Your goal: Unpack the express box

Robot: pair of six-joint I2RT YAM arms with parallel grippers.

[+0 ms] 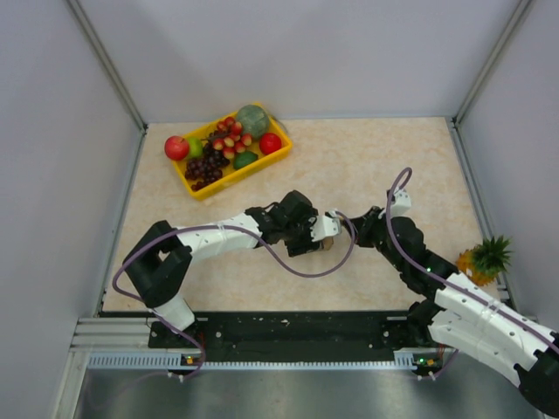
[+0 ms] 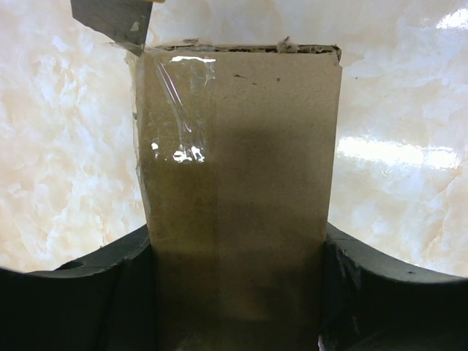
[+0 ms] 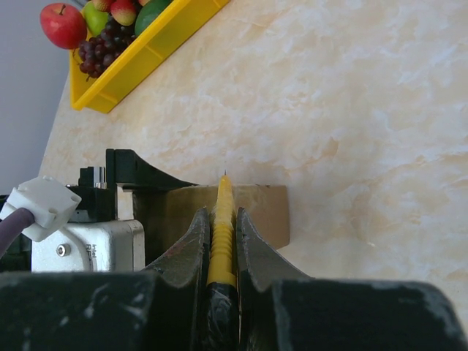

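The yellow utility knife will go down from my right gripper onto the bare table (image 1: 362, 238) beside the express box, toward the pineapple.
The express box (image 2: 238, 168) is plain brown cardboard with clear tape along its far left edge. My left gripper (image 2: 238, 292) is shut on it, one black finger (image 2: 80, 292) on each side. In the top view the left gripper (image 1: 313, 232) sits mid-table and hides most of the box (image 1: 328, 245). My right gripper (image 3: 221, 245) is shut on a yellow utility knife (image 3: 221, 219), its tip at the box's top edge (image 3: 267, 208). The grey blade (image 2: 113, 18) meets the box's taped far-left corner. The right gripper (image 1: 351, 229) faces the left one.
A yellow plastic tray (image 1: 194, 185) of fruit stands at the back left and also shows in the right wrist view (image 3: 139, 62). A small pineapple (image 1: 485, 260) lies at the table's right edge. Grey walls enclose the table on three sides.
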